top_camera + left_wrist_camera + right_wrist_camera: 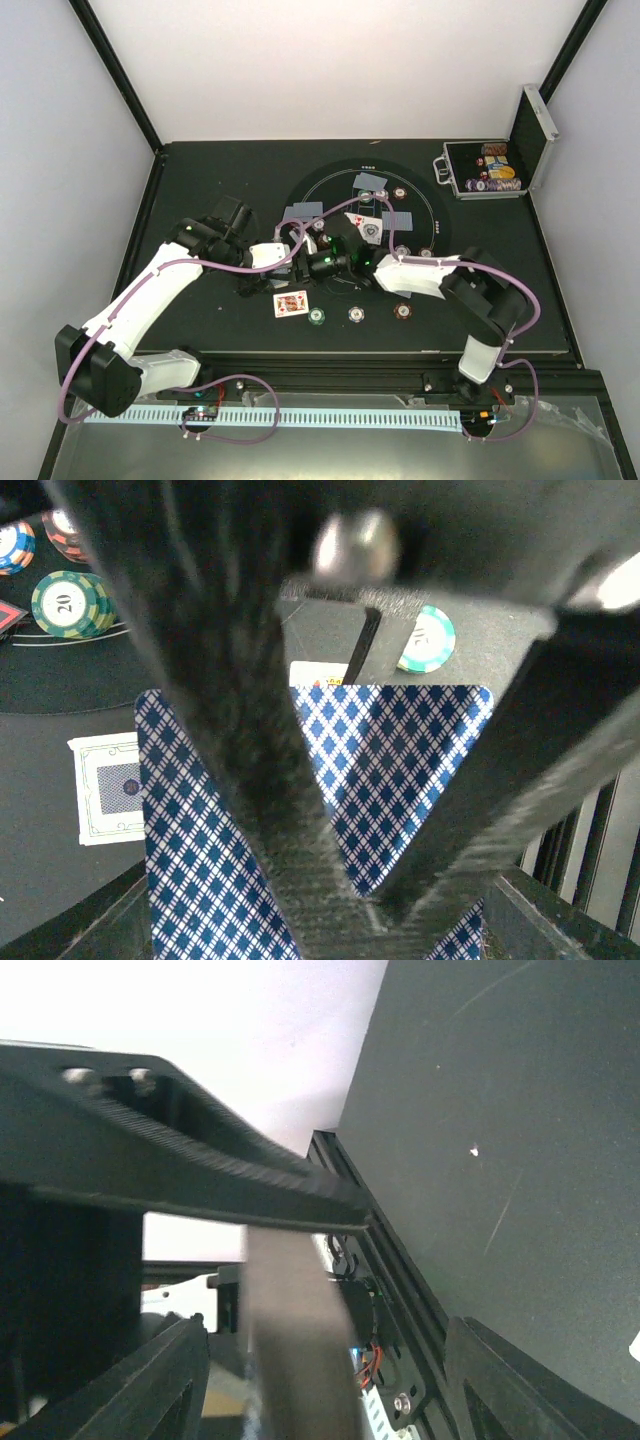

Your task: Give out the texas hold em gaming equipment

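I need to use my left gripper to put the playing cards down on the black table (239, 278) next to the card box, away from the ring mat.
My left gripper (328, 266) is shut on playing cards with blue-diamond backs (400, 770); in the left wrist view my right gripper's fingers (250, 780) meet over them. My right gripper (352, 262) faces it, tip to tip, above the table's middle. In the right wrist view one dark finger (200, 1150) crosses the top and a blurred grey strip (295, 1330) hangs below it; I cannot tell what the strip is. Face-down cards (305, 211) (369, 181) (397, 219) lie on the ring mat. A face-up card (290, 303) and three chips (318, 316) (356, 314) (402, 311) lie near the front.
The open silver-edged case (490, 170) with coloured chips stands at the back right. More chips (400, 193) (438, 226) lie on the ring mat (300, 190). In the left wrist view a green chip (68, 603), a teal chip (428, 638) and a small face-down card (110, 785) show.
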Available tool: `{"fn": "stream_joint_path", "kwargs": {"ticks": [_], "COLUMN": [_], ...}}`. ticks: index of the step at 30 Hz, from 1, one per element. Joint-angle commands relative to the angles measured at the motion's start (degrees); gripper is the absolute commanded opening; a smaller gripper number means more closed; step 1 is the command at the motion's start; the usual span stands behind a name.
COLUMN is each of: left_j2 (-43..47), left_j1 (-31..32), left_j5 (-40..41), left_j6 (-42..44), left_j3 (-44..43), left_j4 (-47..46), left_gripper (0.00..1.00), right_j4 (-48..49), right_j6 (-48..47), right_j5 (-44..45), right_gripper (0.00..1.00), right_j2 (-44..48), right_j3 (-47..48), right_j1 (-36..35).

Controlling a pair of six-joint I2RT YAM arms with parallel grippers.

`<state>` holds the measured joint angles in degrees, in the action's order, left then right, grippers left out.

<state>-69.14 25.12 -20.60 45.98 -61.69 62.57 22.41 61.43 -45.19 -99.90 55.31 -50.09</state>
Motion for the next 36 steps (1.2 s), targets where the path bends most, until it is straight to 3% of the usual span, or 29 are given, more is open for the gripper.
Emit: {"fn": "stream_joint_path", "kwargs": {"ticks": [1,8,14,25,36], "left_j2": [0.1,0.0,0.4,0.4,0.2], "left_j1": [-0.2,-0.2,-0.2,-0.2,-0.2], "left_j5": [-0.8,-0.8,-0.5,-0.5,-0.4], "left_j6": [-0.5,-0.3,-0.1,-0.1,-0.1], "left_j3": [-2.4,-2.3,-1.9,-1.9,-1.6], "left_j4": [0.4,0.3,0.3,0.0,-0.2], "left_gripper": [0.01,0.01,0.02,0.02,0.02], "right_j4": [4.4,4.4,5.7,-5.4,-11.3], "right_j6": [2.3,3.0,4.1,-3.4,-6.4], "right_j5": [-1.3,-1.1,-0.7,1.7,3.9], "right_gripper": [0.66,0.64,0.57,0.46,0.15], "right_j2": [-3.2,-6.4,-5.4,0.7,5.9], "right_j3": [2.6,4.0,-0.4,-3.5,-1.8], "right_j1": [-0.8,-0.5,2.1,5.7,5.7]}}
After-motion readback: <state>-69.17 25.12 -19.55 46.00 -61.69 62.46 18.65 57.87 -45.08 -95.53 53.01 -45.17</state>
